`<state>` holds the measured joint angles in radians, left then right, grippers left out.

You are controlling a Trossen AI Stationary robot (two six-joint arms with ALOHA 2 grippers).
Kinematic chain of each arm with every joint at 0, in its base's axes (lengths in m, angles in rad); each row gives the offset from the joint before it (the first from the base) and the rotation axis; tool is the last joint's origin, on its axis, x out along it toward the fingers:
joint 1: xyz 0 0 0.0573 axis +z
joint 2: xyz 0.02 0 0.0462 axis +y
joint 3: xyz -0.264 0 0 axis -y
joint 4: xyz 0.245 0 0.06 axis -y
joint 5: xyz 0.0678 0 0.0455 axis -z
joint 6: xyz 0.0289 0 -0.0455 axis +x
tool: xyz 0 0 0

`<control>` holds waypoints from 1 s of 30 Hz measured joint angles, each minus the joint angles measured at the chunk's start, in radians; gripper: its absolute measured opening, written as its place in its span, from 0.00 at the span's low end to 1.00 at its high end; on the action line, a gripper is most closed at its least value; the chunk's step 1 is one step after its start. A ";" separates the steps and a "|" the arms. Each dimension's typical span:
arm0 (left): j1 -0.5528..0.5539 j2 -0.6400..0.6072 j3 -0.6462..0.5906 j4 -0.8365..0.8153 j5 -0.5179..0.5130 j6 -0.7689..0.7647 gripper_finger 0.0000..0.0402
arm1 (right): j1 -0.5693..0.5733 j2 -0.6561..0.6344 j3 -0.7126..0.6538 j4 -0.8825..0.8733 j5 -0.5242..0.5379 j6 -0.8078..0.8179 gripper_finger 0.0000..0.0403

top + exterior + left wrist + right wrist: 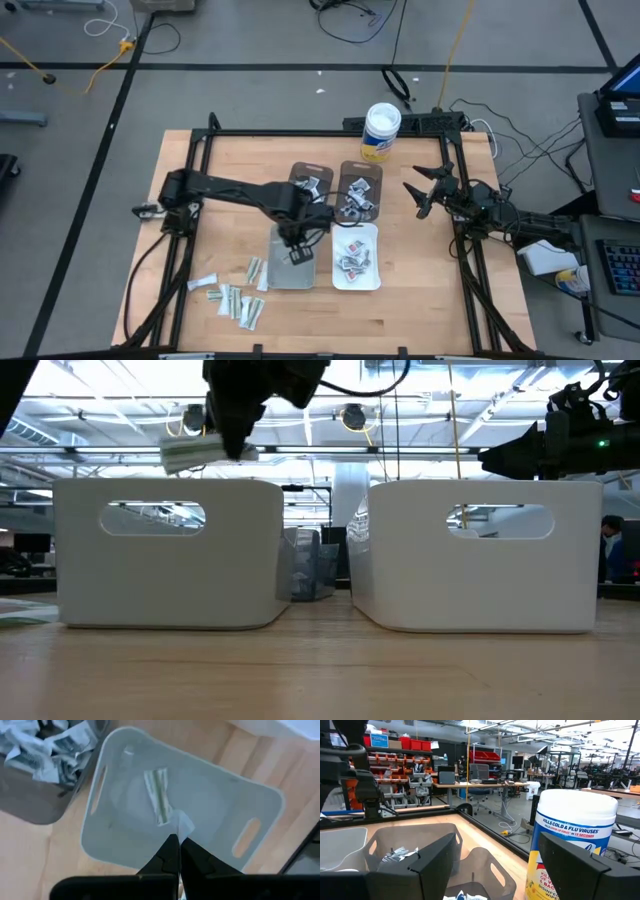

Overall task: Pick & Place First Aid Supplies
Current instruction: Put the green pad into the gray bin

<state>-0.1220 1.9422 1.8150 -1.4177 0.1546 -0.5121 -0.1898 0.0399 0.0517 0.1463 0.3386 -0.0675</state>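
The green-striped packet is lying in the grey bin (290, 264) (171, 804). Next, my left gripper lets go of the pale strip packet beside it there. The pale strip packet is still above the bin's rim.
My left gripper (297, 250) hangs over the grey bin (290, 272) near the table's middle, shut on a long pale strip packet (159, 795). In the low view the strip (195, 453) sits above the bin's rim (170, 485). Several more pale packets (236, 298) lie loose on the table near the front left. The white bin (372, 275) to the right holds small packets (352, 258). My right gripper (420, 192) stands open at the right, near the white tub (381, 132), with nothing between its fingers. My left gripper pinches one end of the strip packet (181, 826) between its two fingertips (170, 851), coming from above and pointing down. The strip sticks out sideways from the fingers, about level, lifted clear above the inside of the grey bin.
Two dark bins (312, 180) (361, 172) with crumpled packets stand behind the grey and white ones. A black frame (190, 190) runs round the table's edges. Bare wood lies at the front right (430, 300).
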 joint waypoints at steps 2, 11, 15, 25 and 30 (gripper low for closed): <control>0.000 0.014 0.025 0.000 0.000 0.006 0.02 | 0.000 0.000 0.000 0.000 0.000 0.000 0.69; -0.005 0.050 -0.055 0.072 -0.024 -0.018 0.02 | 0.000 0.000 0.000 0.000 0.000 0.000 0.69; -0.008 0.050 -0.121 0.154 -0.024 -0.021 0.02 | 0.000 0.000 0.000 0.000 0.000 0.000 0.69; -0.009 0.050 -0.295 0.382 -0.024 -0.072 0.02 | 0.000 0.000 0.000 0.000 0.000 0.000 0.69; -0.011 0.050 -0.302 0.378 -0.023 -0.075 0.01 | 0.000 0.000 0.000 0.000 0.000 0.000 0.69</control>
<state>-0.1333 1.9923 1.5127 -1.0398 0.1318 -0.5871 -0.1899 0.0399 0.0518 0.1463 0.3386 -0.0673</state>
